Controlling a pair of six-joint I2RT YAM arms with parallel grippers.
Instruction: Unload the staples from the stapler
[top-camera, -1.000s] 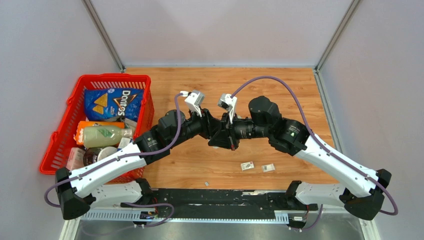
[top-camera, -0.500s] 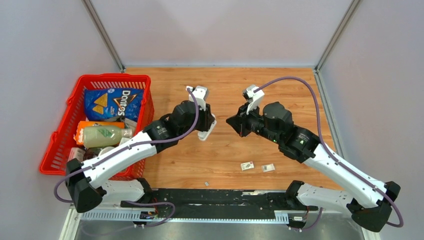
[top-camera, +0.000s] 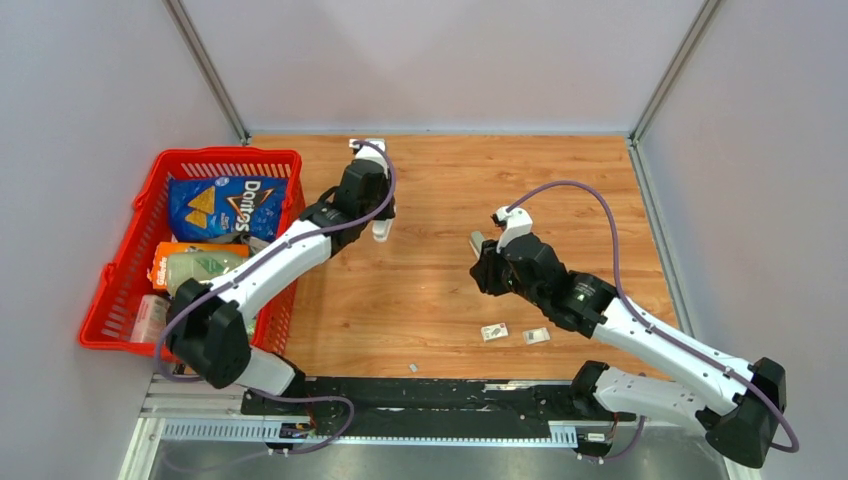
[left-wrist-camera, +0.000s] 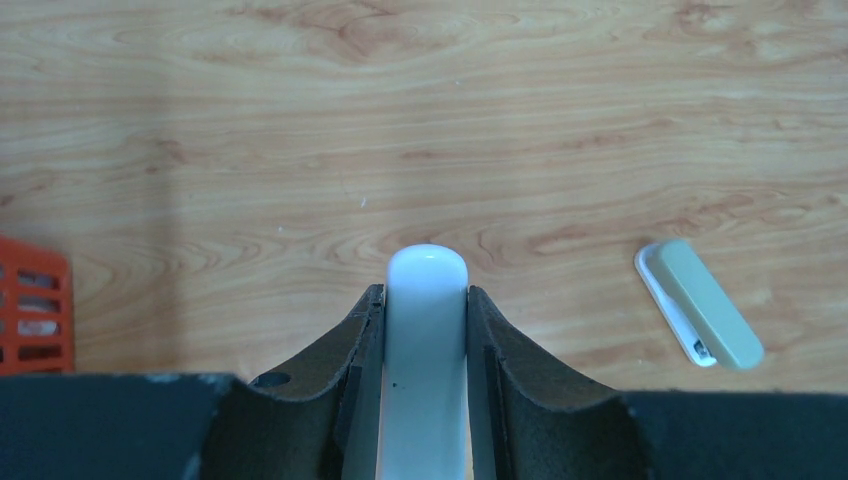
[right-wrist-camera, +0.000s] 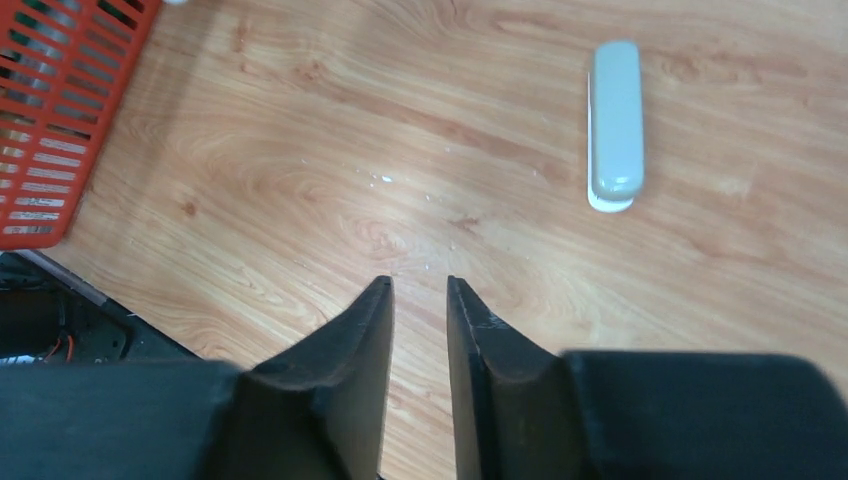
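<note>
Next, my left gripper releases the white stapler, now held above the table at the back, and leaves it on the bare table (top-camera: 397, 222) (left-wrist-camera: 408, 262) between the red basket and the grey-green stapler.
My left gripper (top-camera: 379, 220) (left-wrist-camera: 427, 296) is shut on a white, round-ended stapler (left-wrist-camera: 427, 350), held above the table at the back left; it also shows in the top view (top-camera: 382, 233). A second, grey-green stapler (right-wrist-camera: 615, 125) with a white base lies flat on the table, also seen in the left wrist view (left-wrist-camera: 700, 316) and the top view (top-camera: 478, 240). My right gripper (top-camera: 480, 268) (right-wrist-camera: 420, 286) hovers just near of it, jaws slightly apart and empty. Two small whitish printed cards (top-camera: 494, 332) (top-camera: 537, 336) lie near the front edge.
A red basket (top-camera: 292, 160) with a chips bag, bottles and other items stands at the left; its corner shows in the right wrist view (right-wrist-camera: 60, 130). A tiny metal bit (top-camera: 413, 368) lies by the front rail. Grey walls close the back and sides.
The two grippers met at mid-table, then parted. The left arm swung back and left with the white stapler. The right arm drew back, and the grey-green stapler now lies on the table.
</note>
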